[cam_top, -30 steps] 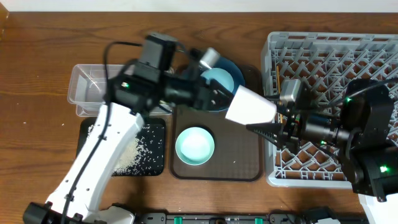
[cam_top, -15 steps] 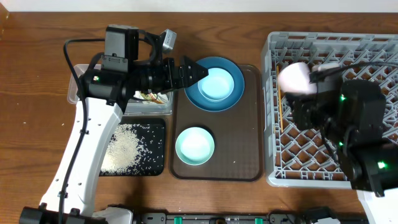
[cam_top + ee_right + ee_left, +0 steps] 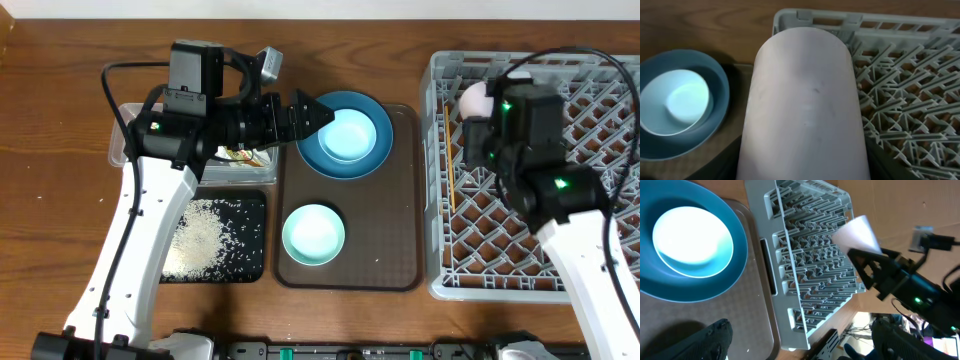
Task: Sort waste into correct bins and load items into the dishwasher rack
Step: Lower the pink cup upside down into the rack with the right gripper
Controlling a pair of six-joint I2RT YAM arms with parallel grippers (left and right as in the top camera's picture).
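Note:
The robot's right gripper needs to let go of the pink-white cup in the grey dishwasher rack [image 3: 465, 118] by the far end of the chopsticks.
My right gripper [image 3: 487, 112] is shut on the pink-white cup [image 3: 470, 99] and holds it on its side over the far-left corner of the grey dishwasher rack [image 3: 590, 75]. In the right wrist view the cup [image 3: 805, 110] fills the middle, with the plate and the rack beside it. My left gripper [image 3: 315, 113] is open and empty at the left rim of the blue plate [image 3: 310, 150], which holds the small light-blue bowl [image 3: 348, 135]. The mint bowl [image 3: 313, 232] sits nearer the front. Chopsticks [image 3: 452, 185] lie in the rack. Rice [image 3: 200, 238] lies in the black tray [image 3: 250, 205]. The wrapper [image 3: 240, 155] shows in the clear tub [image 3: 135, 125]. The tissue is not in view.
The plate and the mint bowl rest on a brown serving tray [image 3: 400, 200] between the bins and the rack. A few rice grains lie loose in the black tray. The left wrist view shows the rack [image 3: 810, 265] and the held cup [image 3: 857, 232].
The left gripper let go of the cup and drew back left over the plate. The right gripper carried the cup down and back to the rack's far-left corner.

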